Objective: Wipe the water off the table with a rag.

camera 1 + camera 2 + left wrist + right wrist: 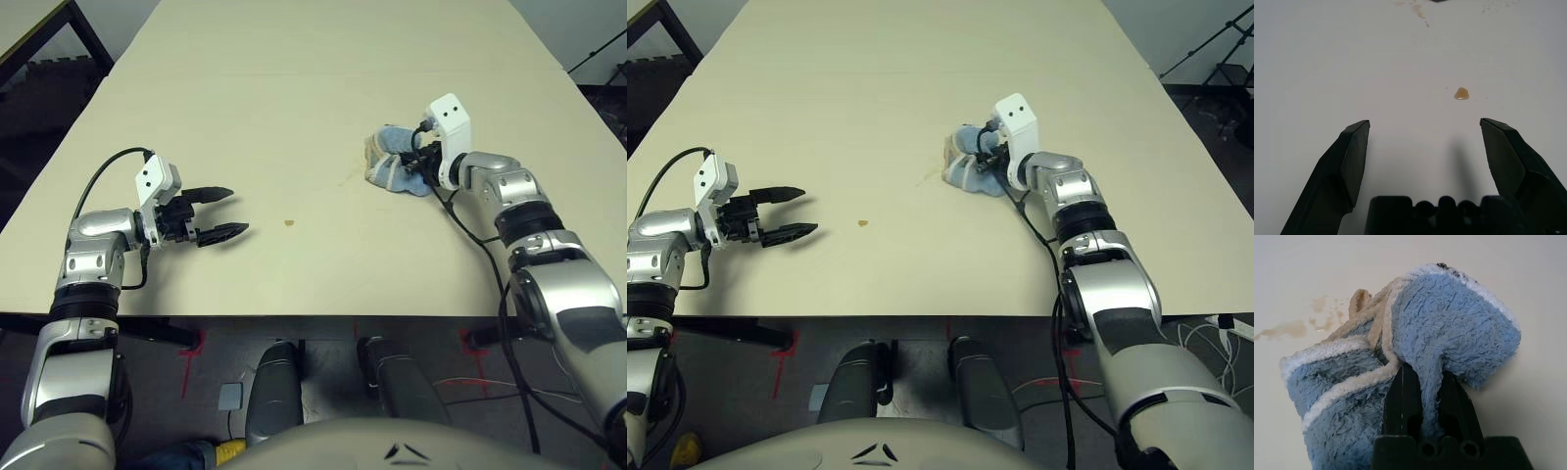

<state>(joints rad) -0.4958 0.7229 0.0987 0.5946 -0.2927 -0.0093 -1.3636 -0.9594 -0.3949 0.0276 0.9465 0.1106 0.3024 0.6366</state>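
My right gripper should release the light blue rag on the bare cream table (523,185) under its own silver wrist.
The light blue rag (394,164) lies bunched on the cream table (294,88) at the right of centre. My right gripper (423,168) is shut on a fold of the rag (1430,357), pressing it onto the tabletop. Faint amber water smears (1293,328) streak the table just beside the cloth (350,177). A single small amber water drop (289,222) sits near the middle front, also seen ahead of my left fingers (1461,93). My left gripper (223,213) hovers open at the left, a short way from that drop, with nothing between its fingers (1352,161).
A smaller table with a black frame (29,29) stands at the far left corner. The table's front edge (294,315) runs just before my arms. Black cables trail from both wrists. A black stand (1215,49) rises off the far right.
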